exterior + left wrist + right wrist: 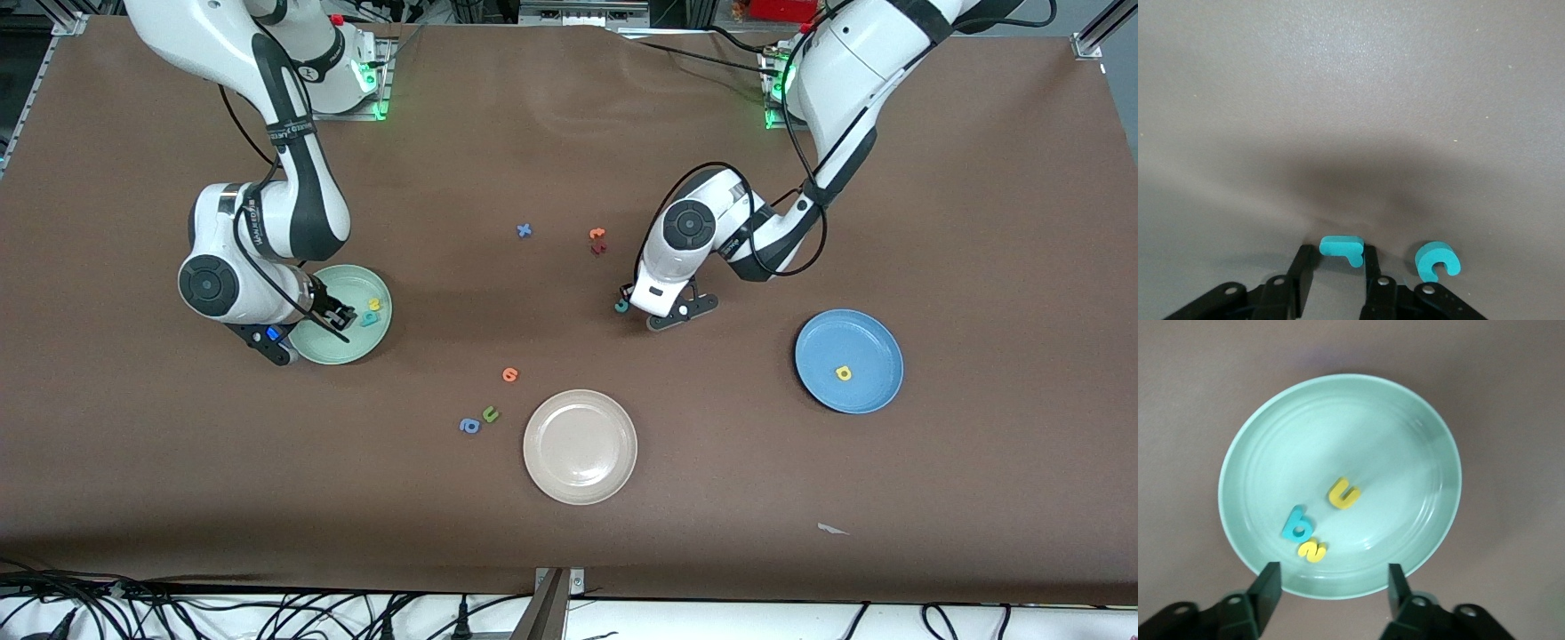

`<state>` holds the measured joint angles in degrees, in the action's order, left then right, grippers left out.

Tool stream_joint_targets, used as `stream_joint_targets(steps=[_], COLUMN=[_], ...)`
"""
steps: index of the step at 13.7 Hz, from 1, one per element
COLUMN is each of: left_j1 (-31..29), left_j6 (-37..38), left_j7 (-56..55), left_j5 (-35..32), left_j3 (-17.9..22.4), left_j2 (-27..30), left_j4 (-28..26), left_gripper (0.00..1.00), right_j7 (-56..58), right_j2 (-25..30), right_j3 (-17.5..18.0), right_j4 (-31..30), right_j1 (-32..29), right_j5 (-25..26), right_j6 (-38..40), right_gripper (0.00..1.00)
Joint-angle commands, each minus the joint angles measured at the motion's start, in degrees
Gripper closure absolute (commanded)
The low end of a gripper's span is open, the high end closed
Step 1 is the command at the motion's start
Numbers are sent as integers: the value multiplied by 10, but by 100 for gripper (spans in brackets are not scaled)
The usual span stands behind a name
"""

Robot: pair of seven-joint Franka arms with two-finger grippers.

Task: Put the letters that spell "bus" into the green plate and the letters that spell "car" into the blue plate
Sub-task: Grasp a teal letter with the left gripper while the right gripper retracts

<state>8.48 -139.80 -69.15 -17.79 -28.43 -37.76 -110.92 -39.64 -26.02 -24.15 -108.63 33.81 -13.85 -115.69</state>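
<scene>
The teal r lies lengthwise, ends against my left gripper's fingers, so next I close it further to turn the r and pinch its narrow stem (1339, 245) before carrying.
The green plate (356, 286) (1405, 440) sits toward the right arm's end of the table and holds a teal b (1297, 525), a yellow u (1343, 493) and a small yellow s (1313, 551). My right gripper (342, 320) (1331, 577) hangs open over the plate's rim, holding nothing. My left gripper (642, 307) (1336, 257) is down on the table, its fingers pressed against both ends of the teal r (1341, 248). The teal c (621, 307) (1437, 260) lies just outside one finger. The blue plate (871, 342) holds a yellow a (843, 373).
A beige-white plate (580, 480) lies nearer the front camera, mid-table. Beside it are an orange letter (509, 374), a green u (490, 413) and a blue a (469, 426). A blue x (524, 230) and two orange-red letters (597, 240) lie mid-table.
</scene>
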Motion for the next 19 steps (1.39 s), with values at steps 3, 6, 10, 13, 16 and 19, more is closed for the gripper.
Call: stream_joint_targets(steps=[3, 6, 10, 13, 16, 19], left_j1=[9, 8, 8, 8, 0, 0], left_j6=[-2, -2, -2, -2, 5, 15], left_j7=[-15, -15, -18, -16, -11, -12], left_j5=[-22, -26, -37, -39, -40, -40], left_j3=[8, 9, 11, 11, 12, 12], left_j2=[-13, -14, -13, -13, -9, -7], left_j4=[12, 12, 12, 12, 11, 11], left_gripper=[69, 70, 76, 65, 57, 57], right_j7=[2, 55, 185, 341, 414, 408], right_j2=[45, 94, 102, 102, 116, 158], right_j3=[11, 17, -26, -91, -128, -112], right_j4=[0, 27, 153, 221, 236, 244], right_j1=[11, 11, 9, 8, 9, 22], right_j5=[-9, 8, 57, 56, 55, 98], right_j6=[19, 73, 219, 302, 327, 361], right_gripper=[0, 0, 0, 0, 0, 0])
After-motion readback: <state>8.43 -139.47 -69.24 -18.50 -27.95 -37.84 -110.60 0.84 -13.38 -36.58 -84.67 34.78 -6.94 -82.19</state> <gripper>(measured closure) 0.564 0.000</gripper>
